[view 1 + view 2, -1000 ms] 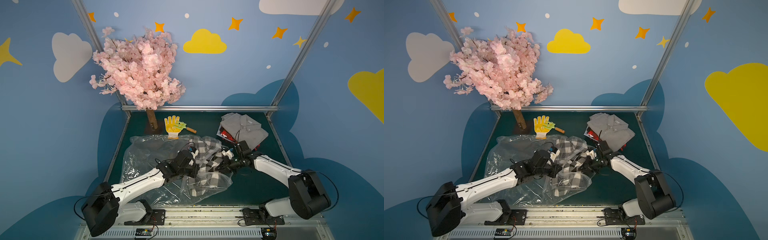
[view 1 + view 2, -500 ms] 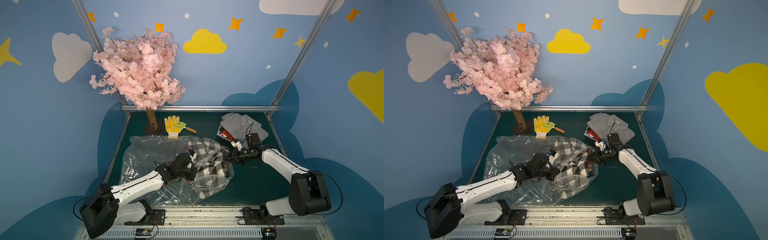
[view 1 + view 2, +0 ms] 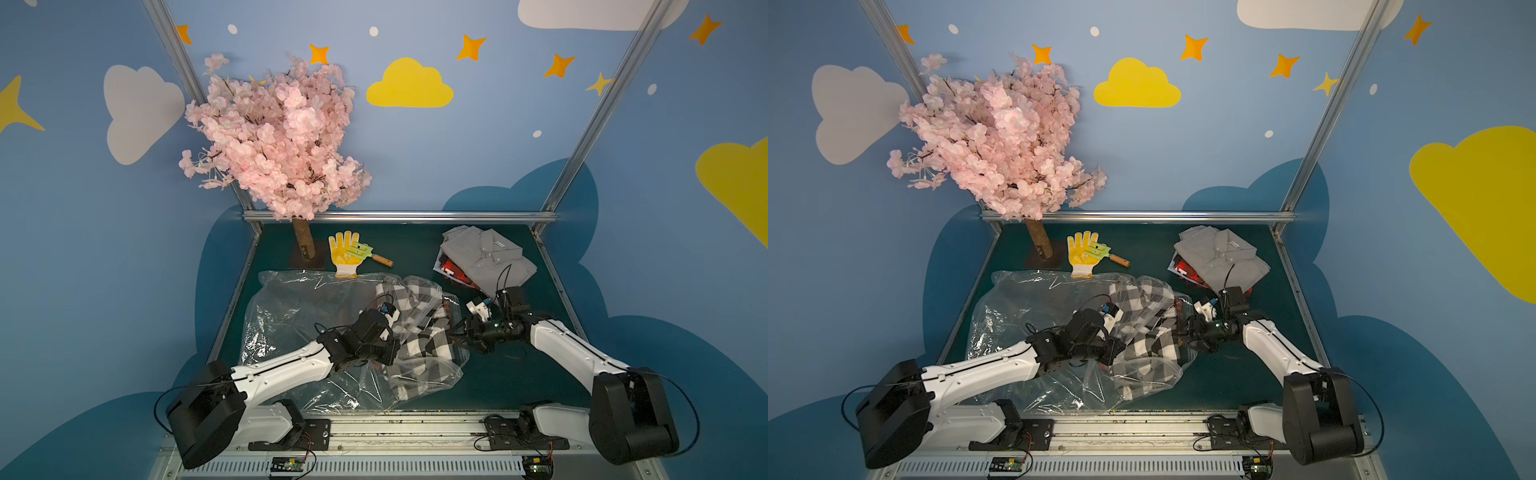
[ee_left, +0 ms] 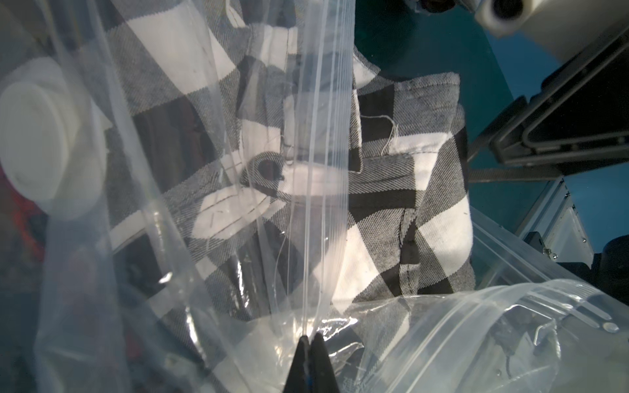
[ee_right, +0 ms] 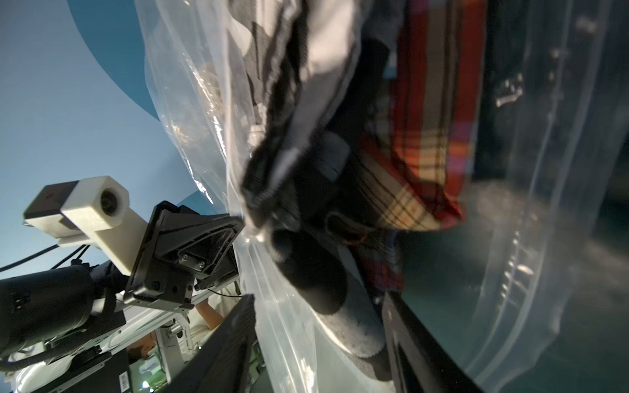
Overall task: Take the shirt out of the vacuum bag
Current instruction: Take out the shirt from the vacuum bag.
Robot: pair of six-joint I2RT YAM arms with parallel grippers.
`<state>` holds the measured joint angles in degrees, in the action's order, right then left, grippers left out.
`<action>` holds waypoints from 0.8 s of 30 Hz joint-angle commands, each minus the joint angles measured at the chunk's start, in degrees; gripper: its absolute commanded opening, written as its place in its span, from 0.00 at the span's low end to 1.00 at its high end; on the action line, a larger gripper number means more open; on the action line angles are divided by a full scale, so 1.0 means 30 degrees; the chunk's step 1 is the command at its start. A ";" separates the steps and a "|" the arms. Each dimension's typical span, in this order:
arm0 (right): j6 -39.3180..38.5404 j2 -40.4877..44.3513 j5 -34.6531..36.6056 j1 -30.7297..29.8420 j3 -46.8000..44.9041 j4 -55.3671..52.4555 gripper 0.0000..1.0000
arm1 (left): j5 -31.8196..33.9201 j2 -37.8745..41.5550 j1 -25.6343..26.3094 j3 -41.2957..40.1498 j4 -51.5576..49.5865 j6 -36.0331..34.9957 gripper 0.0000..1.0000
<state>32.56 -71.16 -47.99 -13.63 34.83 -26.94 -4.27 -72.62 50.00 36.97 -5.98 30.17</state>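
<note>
I need to close my right gripper on the shirt's cloth between its fingers and pull it to the right out of the bag's opening next, because the checked shirt's near end [image 3: 445, 353] is still under the bag's edge.
The clear crinkly vacuum bag [image 3: 299, 307] [image 3: 1034, 307] lies on the green table, mouth toward the right. A black-and-white checked shirt [image 3: 424, 332] [image 3: 1150, 345] sits in that mouth, part under plastic, part out. My left gripper [image 3: 392, 352] [image 3: 1119, 347] is shut on the bag's zip edge; in the left wrist view its tips [image 4: 310, 338] pinch the plastic, with the shirt [image 4: 425, 190] and the round white valve [image 4: 44, 143] beyond. My right gripper [image 3: 455, 338] [image 3: 1183, 334] [image 5: 316, 299] stands open at the mouth, with the shirt [image 5: 299, 68] and the bag's edge [image 5: 282, 323] between its fingers.
Red plaid cloth [image 5: 432, 119] [image 3: 448, 306] shows inside the bag's mouth. A folded grey shirt [image 3: 484, 255] lies at the back right on something red. A yellow glove [image 3: 343, 253] with a small green trowel and a pink blossom tree [image 3: 278, 137] stand at the back left.
My right gripper, shut on the shirt a second ago, drew it rightward, then opened and now sits at the bag's mouth. The left gripper has kept its hold on the bag.
</note>
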 commanded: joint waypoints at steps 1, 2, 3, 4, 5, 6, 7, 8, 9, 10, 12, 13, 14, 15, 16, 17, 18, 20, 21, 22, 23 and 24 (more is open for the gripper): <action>0.1361 0.1595 0.0091 0.0002 -0.1530 0.2484 0.68 | -0.0420 -0.0338 0.0293 0.0201 -0.0115 0.0019 0.03; 0.1859 0.1959 0.0350 0.0002 -0.1911 0.3094 0.69 | -0.0421 -0.0412 0.0340 0.0215 -0.0088 0.0019 0.03; 0.2322 0.2159 0.0379 0.0002 -0.2205 0.3950 0.70 | -0.0421 -0.0471 0.0381 0.0238 -0.0059 0.0023 0.03; 0.2799 0.2268 0.0252 0.0020 -0.2510 0.5079 0.70 | -0.0436 -0.0538 0.0411 0.0219 -0.0029 0.0049 0.03; 0.3126 0.2251 0.0231 0.0002 -0.2666 0.5909 0.70 | -0.0422 -0.0578 0.0467 0.0234 0.0000 0.0065 0.03; 0.3385 0.2126 0.0283 0.0005 -0.2629 0.6346 0.70 | -0.0395 -0.0589 0.0473 0.0251 0.0000 0.0054 0.03; 0.3577 0.1900 0.0321 0.0003 -0.2539 0.6827 0.70 | -0.0370 -0.0651 0.0522 0.0301 -0.0014 0.0059 0.03; 0.3775 0.1605 0.0279 0.0002 -0.2477 0.7413 0.70 | -0.0341 -0.0682 0.0522 0.0296 -0.0029 0.0054 0.03; 0.4035 0.1317 0.0173 0.0002 -0.2414 0.7984 0.70 | -0.0297 -0.0652 0.0560 0.0269 -0.0029 0.0089 0.03; 0.4310 0.0984 0.0046 -0.0013 -0.2339 0.8653 0.70 | -0.0275 -0.0678 0.0560 0.0272 -0.0029 0.0121 0.03; 0.4499 0.0296 -0.0059 -0.0043 -0.2033 0.9209 0.70 | -0.0254 -0.0667 0.0611 0.0227 0.0000 0.0167 0.03; 0.4417 -0.0057 -0.0031 -0.0084 -0.1766 0.9243 0.70 | -0.0218 -0.0663 0.0601 0.0220 0.0000 0.0213 0.03; 0.4288 -0.0371 0.0006 -0.0114 -0.1521 0.9150 0.70 | -0.0225 -0.0682 0.0630 0.0201 -0.0014 0.0209 0.03; 0.4079 -0.0746 0.0148 -0.0153 -0.1159 0.8837 0.70 | -0.0196 -0.0670 0.0647 0.0201 -0.0029 0.0208 0.03; 0.3826 -0.1101 0.0287 -0.0214 -0.0853 0.8445 0.70 | -0.0161 -0.0668 0.0639 0.0233 -0.0058 0.0211 0.03; 0.3699 -0.1367 0.0449 -0.0232 -0.0696 0.8270 0.70 | -0.0158 -0.0674 0.0655 0.0222 -0.0087 0.0177 0.03; 0.3679 -0.1655 0.0497 -0.0247 -0.0583 0.8220 0.70 | -0.0144 -0.0667 0.0647 0.0230 -0.0086 0.0167 0.03; 0.3679 -0.2181 0.0545 -0.0240 -0.0380 0.8248 0.68 | -0.0130 -0.0678 0.0648 0.0222 -0.0117 0.0167 0.03; 0.3679 -0.2468 0.0556 -0.0258 -0.0225 0.8332 0.66 | -0.0129 -0.0696 0.0643 0.0198 -0.0089 0.0181 0.03; 0.3683 -0.2754 0.0476 -0.0287 -0.0064 0.8376 0.63 | -0.0159 -0.0707 0.0642 0.0186 -0.0087 0.0174 0.03; 0.3680 -0.2997 0.0368 -0.0360 0.0105 0.8413 0.59 | -0.0159 -0.0723 0.0675 0.0181 -0.0102 0.0171 0.03; 0.3679 -0.3256 0.0218 -0.0550 0.0346 0.8427 0.54 | -0.0161 -0.0765 0.0670 0.0178 -0.0116 0.0158 0.03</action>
<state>43.99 -79.42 -47.00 -14.33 33.85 -2.35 -3.86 -74.04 51.51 37.08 -5.08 30.44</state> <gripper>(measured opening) 0.558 0.049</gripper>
